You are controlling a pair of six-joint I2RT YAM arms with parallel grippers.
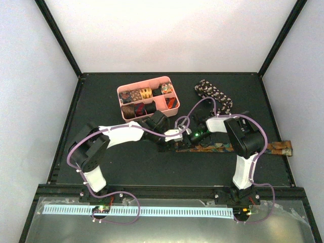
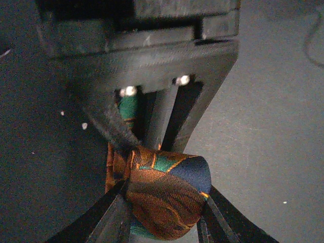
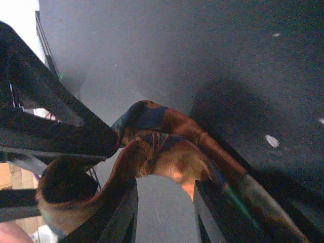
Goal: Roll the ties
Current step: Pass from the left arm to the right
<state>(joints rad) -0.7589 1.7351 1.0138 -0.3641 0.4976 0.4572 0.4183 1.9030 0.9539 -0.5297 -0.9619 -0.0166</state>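
The roll gapes open at the robot's left gripper, so next the right gripper pinches the fold (image 3: 166, 158) beside it while the left gripper opens and takes hold of the roll again.
A long orange-brown-blue tie (image 1: 243, 147) lies flat across the mat, its right end at the mat's right edge. Its left end is wound into a small roll (image 2: 167, 195). My left gripper (image 1: 177, 140) is shut on that roll, one finger on each side of it in the left wrist view (image 2: 163, 217). My right gripper (image 1: 188, 142) meets it from the right. In the right wrist view (image 3: 164, 172) its fingers stand open at a fold of the same tie (image 3: 167, 152) just beside the roll. A black tie with white speckles (image 1: 215, 93) lies crumpled at the back right.
A pink divided tray (image 1: 169, 108) stands at the back centre, just behind my left arm, with several rolled ties in it. Purple cables loop over both arms. The black mat ends in raised frame edges on all sides.
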